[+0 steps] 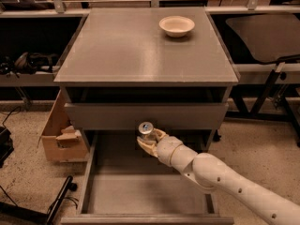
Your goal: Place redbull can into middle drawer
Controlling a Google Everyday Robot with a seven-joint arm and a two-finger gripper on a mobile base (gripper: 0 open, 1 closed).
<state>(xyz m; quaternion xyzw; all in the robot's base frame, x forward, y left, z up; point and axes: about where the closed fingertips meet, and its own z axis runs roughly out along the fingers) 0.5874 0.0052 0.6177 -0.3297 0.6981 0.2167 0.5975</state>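
Note:
The robot's gripper will set the redbull can down on the bare bottom of the open middle drawer (pixel 142 164), toward the back of the drawer.
The redbull can (pixel 146 128) shows mostly its shiny silver top, held upright in my gripper (pixel 150 141). The gripper is shut on the can, its tan fingers (pixel 158 135) wrapped around the body. It hangs over the back part of the open middle drawer (pixel 117 196), just below the closed grey drawer front (pixel 145 116). The drawer is a wide shallow grey tray pulled out toward the camera, its floor bare. My white arm (pixel 220 179) reaches in from the lower right, over the drawer's right side.
A white bowl (pixel 176 26) sits at the back right of the cabinet top (pixel 140 50). A cardboard box (pixel 61 135) stands on the floor left of the cabinet. Black shelving and cables flank both sides.

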